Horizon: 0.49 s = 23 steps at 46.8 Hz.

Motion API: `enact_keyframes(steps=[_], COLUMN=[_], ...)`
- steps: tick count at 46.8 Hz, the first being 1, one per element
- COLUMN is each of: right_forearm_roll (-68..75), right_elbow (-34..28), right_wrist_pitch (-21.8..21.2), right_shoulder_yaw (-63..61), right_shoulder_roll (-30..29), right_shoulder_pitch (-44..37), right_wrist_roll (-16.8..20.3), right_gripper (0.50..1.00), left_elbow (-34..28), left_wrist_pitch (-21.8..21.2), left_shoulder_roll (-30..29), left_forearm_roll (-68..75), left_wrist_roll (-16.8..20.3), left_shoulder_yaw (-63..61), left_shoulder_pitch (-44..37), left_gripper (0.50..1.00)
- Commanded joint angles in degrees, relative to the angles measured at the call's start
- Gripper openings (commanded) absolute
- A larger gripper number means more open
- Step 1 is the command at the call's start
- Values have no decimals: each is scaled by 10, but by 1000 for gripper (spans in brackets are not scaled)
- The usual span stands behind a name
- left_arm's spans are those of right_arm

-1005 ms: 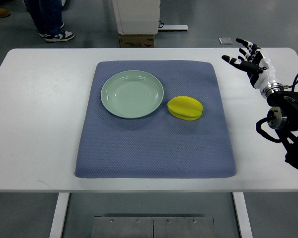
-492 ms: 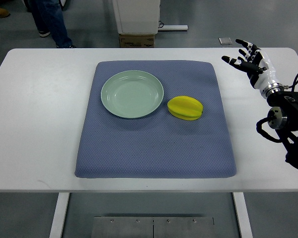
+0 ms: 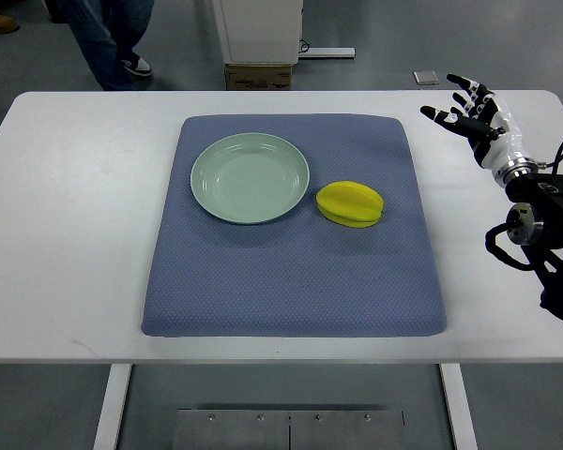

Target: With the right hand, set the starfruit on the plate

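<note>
I will close my right gripper on the end of the yellow starfruit (image 3: 369, 205), the one that lies farther away from the pale green plate.
A yellow starfruit (image 3: 351, 204) lies on the blue mat (image 3: 291, 272), just right of a pale green plate (image 3: 250, 177) that holds nothing. My right hand (image 3: 467, 108) is over the white table at the far right, well to the right of and beyond the starfruit. Its fingers are spread and hold nothing. The left arm does not show.
The mat lies on a white table (image 3: 66, 216). Beyond the table's far edge stand a cardboard box (image 3: 258, 76) and a white cabinet (image 3: 258, 28). A person's legs (image 3: 103, 37) show on the floor at the top left.
My right hand has barely moved. The person at the top left has stepped, their legs shifting to the right.
</note>
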<state>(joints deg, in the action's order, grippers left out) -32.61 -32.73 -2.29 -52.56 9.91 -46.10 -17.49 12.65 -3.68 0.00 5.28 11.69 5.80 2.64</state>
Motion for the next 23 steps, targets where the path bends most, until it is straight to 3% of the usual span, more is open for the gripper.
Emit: enact_keyframes(steps=[1, 23], right_forearm_roll=[0, -1], right_elbow=[-1, -21], right_wrist_pitch=[0, -1], right_shoulder_yaw=[0, 18], right_shoulder_roll=[4, 19], right_shoulder_pitch=[-2, 0], right_wrist_roll=[0, -1], right_gripper=[1000, 1000], left_elbow=[0, 0], left_wrist_pitch=[0, 0], left_shoulder_roll=[0, 0], left_forearm_roll=[0, 0], left_wrist_roll=[0, 0], left_shoulder_yaw=[0, 0], left_shoulder_pitch=[0, 0], left_gripper=[1000, 1000])
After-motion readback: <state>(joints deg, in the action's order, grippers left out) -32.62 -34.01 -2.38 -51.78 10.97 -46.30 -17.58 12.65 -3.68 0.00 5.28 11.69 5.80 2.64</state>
